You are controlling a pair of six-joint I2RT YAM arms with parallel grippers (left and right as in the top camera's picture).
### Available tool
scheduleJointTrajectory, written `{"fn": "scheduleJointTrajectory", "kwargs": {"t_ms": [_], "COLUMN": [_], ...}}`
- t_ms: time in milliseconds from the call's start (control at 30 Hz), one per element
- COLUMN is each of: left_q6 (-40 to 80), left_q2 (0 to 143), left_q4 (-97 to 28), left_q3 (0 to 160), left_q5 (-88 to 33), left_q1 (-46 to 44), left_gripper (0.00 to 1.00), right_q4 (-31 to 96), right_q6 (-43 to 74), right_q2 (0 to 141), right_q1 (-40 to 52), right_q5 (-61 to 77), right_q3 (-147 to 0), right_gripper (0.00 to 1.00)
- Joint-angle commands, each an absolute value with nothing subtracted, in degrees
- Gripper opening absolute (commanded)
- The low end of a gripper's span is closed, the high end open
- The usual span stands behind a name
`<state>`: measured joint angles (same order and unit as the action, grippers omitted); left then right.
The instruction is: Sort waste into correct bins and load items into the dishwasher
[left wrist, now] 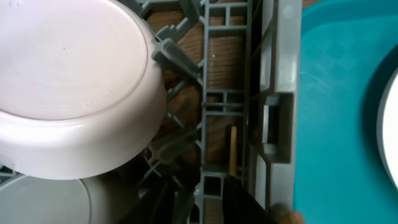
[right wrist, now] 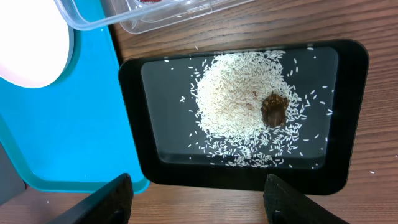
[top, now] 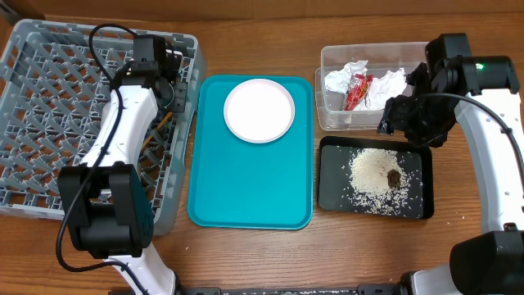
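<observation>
The end of the upper wooden chopstick slants over the rack's side. My left gripper will open, take the chopstick's body [top: 158, 130] and swing it inside the rack.
The grey dishwasher rack [top: 49, 98] stands at the left. My left gripper [top: 168, 94] hangs over its right wall [left wrist: 281, 74]. Its dark jaws [left wrist: 206, 180] are a little apart, with only rack lattice showing between them. A wooden chopstick [left wrist: 233, 149] lies in the rack beside the right jaw. The pinkish-white bowl [left wrist: 68, 81] rests upside down in the rack. The white plate [top: 259, 110] sits on the teal tray [top: 246, 197]. The clear tub [top: 327, 115] holds some crumpled white scraps [top: 340, 79] and the red wrapper [top: 357, 90]. Rice [right wrist: 239, 109] and a brown scrap [right wrist: 274, 109] lie in the black tray [right wrist: 134, 124]. My right gripper [right wrist: 199, 186] is open and empty above the black tray's far edge.
A pale rounded dish [left wrist: 50, 202] sits under the bowl in the rack. Bare wooden table [right wrist: 205, 208] lies in front of the black tray. A few stray rice grains lie on the wood around the tray.
</observation>
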<state>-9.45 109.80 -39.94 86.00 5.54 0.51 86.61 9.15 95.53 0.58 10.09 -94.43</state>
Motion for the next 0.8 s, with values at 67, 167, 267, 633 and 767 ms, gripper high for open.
{"fn": "scheduleJointTrajectory", "kwargs": {"t_ms": [67, 167, 267, 633, 767], "left_q6": [-10.28, -10.31, -10.31, -13.89, -17.43], "left_q2": [109.71, 109.71, 109.71, 109.73, 110.02], "left_q4": [-44.31, -46.57, -48.25, -51.9, -51.57], "left_q3": [90.72, 92.4, 92.53, 92.49, 92.09], "left_q5": [3.18, 3.22, 3.36, 3.31, 2.7], "left_q1": [0.21, 0.21, 0.21, 0.21, 0.19], "left_gripper": [0.29, 0.29, 0.28, 0.37, 0.42], "right_q4": [86.63, 86.72, 86.72, 86.72, 86.72], "right_q6": [8.93, 8.93, 8.93, 8.97, 9.17], "right_q2": [94.3, 94.3, 94.3, 94.3, 94.3], "right_q1": [0.67, 0.69, 0.69, 0.69, 0.69], "right_q5": [10.13, 10.13, 10.13, 10.15, 10.15], "right_q3": [-95.64, -95.64, -95.64, -95.64, -95.64], "right_gripper": [0.69, 0.69, 0.69, 0.69, 0.69]}}
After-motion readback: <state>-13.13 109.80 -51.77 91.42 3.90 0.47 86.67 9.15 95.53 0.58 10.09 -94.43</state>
